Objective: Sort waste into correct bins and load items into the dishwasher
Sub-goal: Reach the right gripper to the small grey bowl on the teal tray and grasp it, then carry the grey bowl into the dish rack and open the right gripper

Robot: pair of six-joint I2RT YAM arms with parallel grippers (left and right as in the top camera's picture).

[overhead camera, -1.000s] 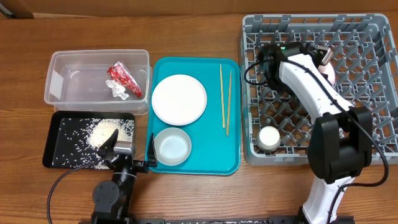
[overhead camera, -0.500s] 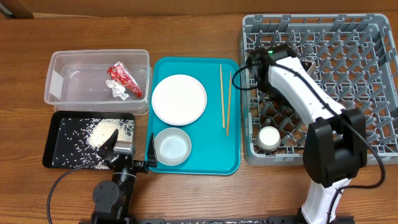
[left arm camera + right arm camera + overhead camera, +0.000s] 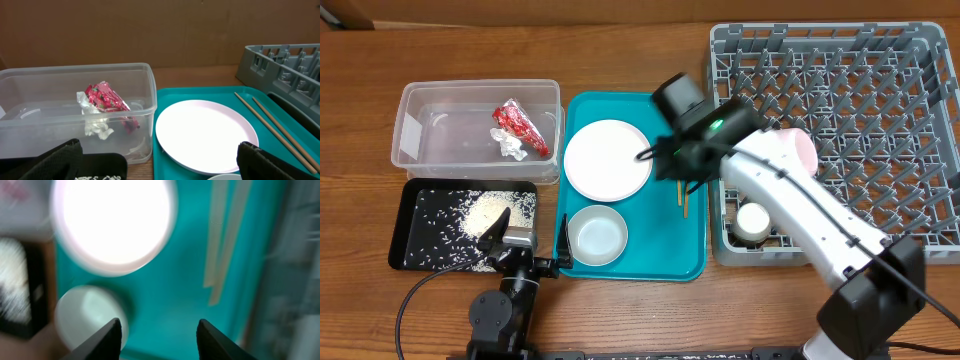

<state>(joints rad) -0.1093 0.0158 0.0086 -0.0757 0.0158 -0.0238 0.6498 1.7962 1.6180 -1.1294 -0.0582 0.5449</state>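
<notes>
The robot's right gripper should next move to the teal tray and grasp the rack-side rim (image 3: pixel 626 238) (image 3: pixel 125 324) of the grey bowl.
My right gripper (image 3: pixel 678 168) is open and empty, hovering over the teal tray above the chopsticks (image 3: pixel 684 203). Its blurred wrist view shows the open jaws (image 3: pixel 159 335), the round pale plate (image 3: pixel 115 225), the pale grey bowl (image 3: pixel 85 315) and the chopsticks (image 3: pixel 225 240). The plate (image 3: pixel 608 160) and grey bowl (image 3: pixel 597 235) sit on the teal tray. The pink bowl (image 3: pixel 804 150) and white cup (image 3: pixel 753 221) are in the grey rack (image 3: pixel 910 60). The red wrapper (image 3: pixel 520 127) lies in the clear tub (image 3: pixel 415 100). Rice (image 3: pixel 500 208) lies on the black tray (image 3: pixel 405 240). My left gripper (image 3: pixel 528 238) is open and empty at the table's front.
The teal tray (image 3: pixel 665 255) lies between the bins and the rack. The left wrist view shows the tub (image 3: pixel 75 72) with the wrapper (image 3: pixel 107 97), the plate (image 3: pixel 205 132), the chopsticks (image 3: pixel 270 125) and the rack's corner (image 3: pixel 285 60).
My right arm has swung left out of the rack to above the teal tray's chopsticks. The pink bowl now shows in the rack. The left arm has not moved.
</notes>
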